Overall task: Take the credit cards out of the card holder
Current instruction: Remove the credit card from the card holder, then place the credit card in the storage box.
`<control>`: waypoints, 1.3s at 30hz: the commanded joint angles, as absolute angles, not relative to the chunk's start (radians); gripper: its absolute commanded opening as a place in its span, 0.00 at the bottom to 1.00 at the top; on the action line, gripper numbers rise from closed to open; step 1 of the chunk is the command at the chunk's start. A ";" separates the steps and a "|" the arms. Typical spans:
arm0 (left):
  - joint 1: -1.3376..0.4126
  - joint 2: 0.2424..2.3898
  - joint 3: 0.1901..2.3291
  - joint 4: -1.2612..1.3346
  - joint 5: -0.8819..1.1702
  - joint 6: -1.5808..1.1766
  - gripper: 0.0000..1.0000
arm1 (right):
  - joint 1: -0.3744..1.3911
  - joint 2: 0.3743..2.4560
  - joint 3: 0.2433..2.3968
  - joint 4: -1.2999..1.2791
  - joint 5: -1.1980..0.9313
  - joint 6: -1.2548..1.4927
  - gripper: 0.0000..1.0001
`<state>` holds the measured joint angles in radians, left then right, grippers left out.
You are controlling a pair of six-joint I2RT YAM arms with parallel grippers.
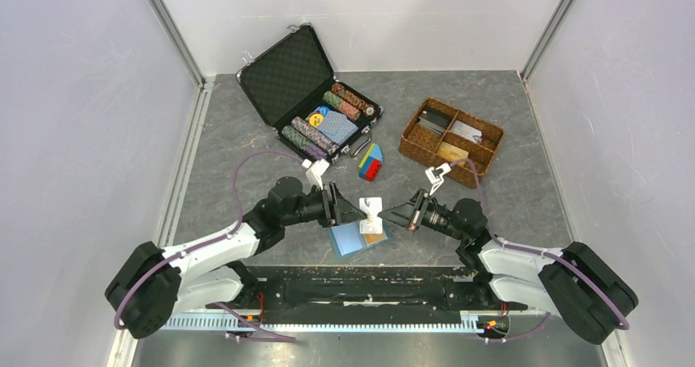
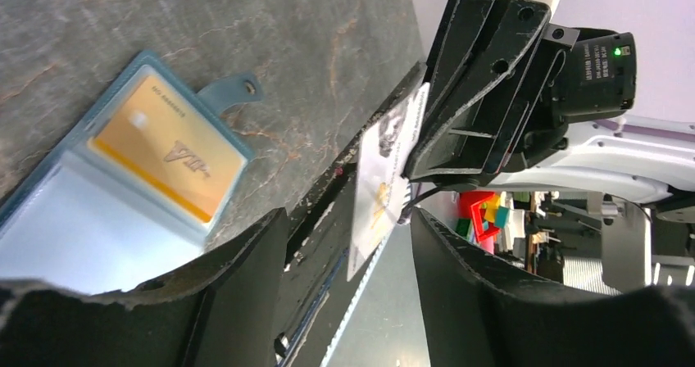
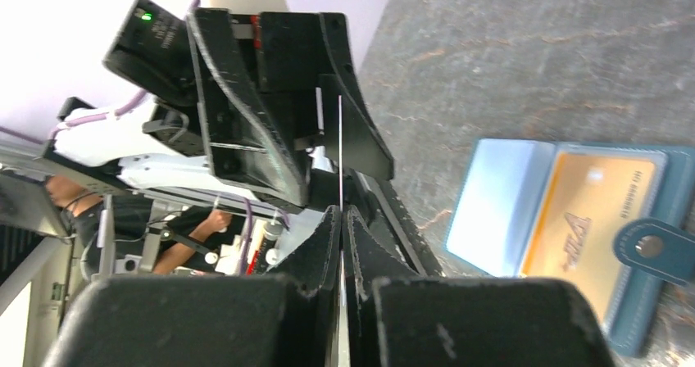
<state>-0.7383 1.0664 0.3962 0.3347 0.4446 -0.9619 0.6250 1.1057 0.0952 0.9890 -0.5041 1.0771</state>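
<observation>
I need to hold the card steady with my left gripper while my right gripper, now holding the greyish-white credit card by its long side, takes its short end (image 1: 370,200).
The light-blue card holder (image 1: 348,240) lies open on the table between the arms. The orange-yellow credit card (image 1: 375,237) sits in its right inner pocket, clear in the left wrist view (image 2: 168,154) and right wrist view (image 3: 586,219). My right gripper (image 1: 392,215) is shut on the greyish-white credit card (image 1: 370,207) and holds it upright above the holder; the card shows edge-on in the right wrist view (image 3: 340,138). My left gripper (image 2: 348,219) is open, its fingers standing either side of that card (image 2: 381,178) without touching it.
An open black chip case (image 1: 315,97) with chips and a blue card deck stands at the back. A stack of coloured blocks (image 1: 371,162) lies in front of it. A brown wicker tray (image 1: 451,140) sits at the back right.
</observation>
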 commanded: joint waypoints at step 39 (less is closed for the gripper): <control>-0.799 1.130 0.445 0.372 0.695 -0.935 0.02 | 0.370 0.943 0.407 0.367 -0.831 0.488 0.30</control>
